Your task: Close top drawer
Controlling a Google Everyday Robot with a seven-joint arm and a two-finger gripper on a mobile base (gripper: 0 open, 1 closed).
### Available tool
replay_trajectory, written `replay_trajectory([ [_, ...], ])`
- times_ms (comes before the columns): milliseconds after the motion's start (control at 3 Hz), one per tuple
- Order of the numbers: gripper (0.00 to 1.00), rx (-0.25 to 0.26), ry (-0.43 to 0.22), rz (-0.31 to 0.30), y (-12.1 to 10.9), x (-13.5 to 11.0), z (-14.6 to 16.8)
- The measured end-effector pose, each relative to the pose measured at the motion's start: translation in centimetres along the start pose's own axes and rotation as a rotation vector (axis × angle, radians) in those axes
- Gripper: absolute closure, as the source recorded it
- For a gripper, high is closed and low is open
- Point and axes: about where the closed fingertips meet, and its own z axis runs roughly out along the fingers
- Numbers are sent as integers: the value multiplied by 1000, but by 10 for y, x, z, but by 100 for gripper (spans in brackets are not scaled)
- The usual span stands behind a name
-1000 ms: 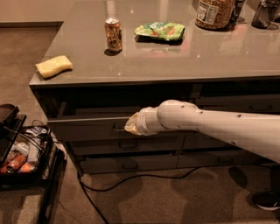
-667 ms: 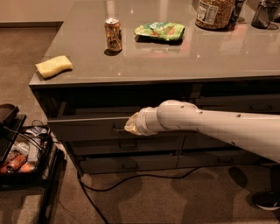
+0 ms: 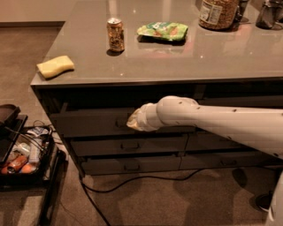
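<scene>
Next, my gripper releases the top drawer's handle with the drawer front flush in the cabinet (image 3: 129, 116) under the countertop.
The top drawer (image 3: 88, 124) is a wide grey-brown drawer just under the countertop, standing out a little from the cabinet with a dark gap above its front. My white arm reaches in from the right. The gripper (image 3: 129, 123) is at the arm's tip, against the middle of the drawer front where the small handle sits. The gripper's end covers part of the handle.
On the grey countertop (image 3: 177, 62) lie a yellow sponge (image 3: 55, 66), a drink can (image 3: 116, 34), a green snack bag (image 3: 162, 31) and a jar (image 3: 217, 13). Lower drawers (image 3: 128, 145) are below. A black cart (image 3: 22, 154) with items stands left; a cable (image 3: 132, 178) crosses the floor.
</scene>
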Motion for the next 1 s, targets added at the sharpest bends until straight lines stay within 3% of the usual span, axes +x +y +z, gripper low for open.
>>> replay_trajectory([
  [333,100,8,22,13,-11,13,3],
  [1000,100,8,25,10,-17,12,5],
])
